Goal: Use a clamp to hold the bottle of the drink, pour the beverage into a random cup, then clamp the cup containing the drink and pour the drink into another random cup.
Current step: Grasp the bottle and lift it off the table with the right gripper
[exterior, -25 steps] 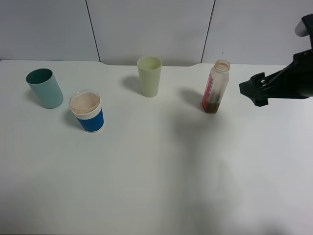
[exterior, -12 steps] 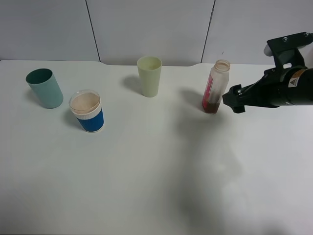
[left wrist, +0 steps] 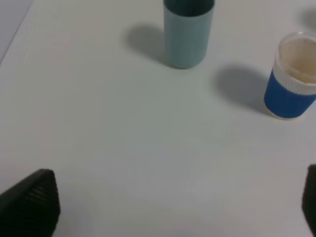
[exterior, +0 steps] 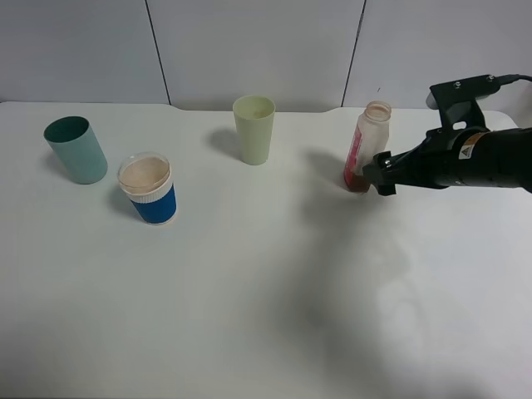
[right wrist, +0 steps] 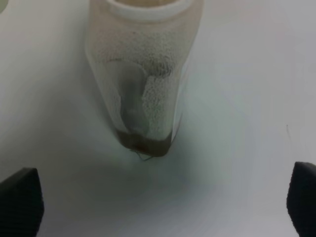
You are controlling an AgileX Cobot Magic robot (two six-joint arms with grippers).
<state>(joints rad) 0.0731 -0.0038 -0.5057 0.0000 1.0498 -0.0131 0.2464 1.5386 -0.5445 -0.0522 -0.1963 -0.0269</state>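
I need to close my right gripper next around the lower half of the clear bottle (exterior: 361,164) (right wrist: 144,112), just above the brown drink at its bottom.
An uncapped clear bottle (exterior: 366,147) with a red label and a little brown drink at its bottom stands at the back right of the white table; the right wrist view shows it close up (right wrist: 143,79). My right gripper (exterior: 378,172) is open, its tips at the bottle's lower right side, with the bottle in front of the jaws in the wrist view. A blue cup with a white rim (exterior: 149,189) holds a pale drink and also shows in the left wrist view (left wrist: 292,76). My left gripper (left wrist: 173,217) is open, away from the cups, out of the exterior view.
A pale green cup (exterior: 253,129) stands at the back centre. A teal cup (exterior: 76,149) stands at the far left, also in the left wrist view (left wrist: 187,29). The table's rear edge meets a grey panelled wall (exterior: 249,50).
My right arm has moved left across the table, from well right of the bottle to its lower right side. The bottle and cups have not moved.
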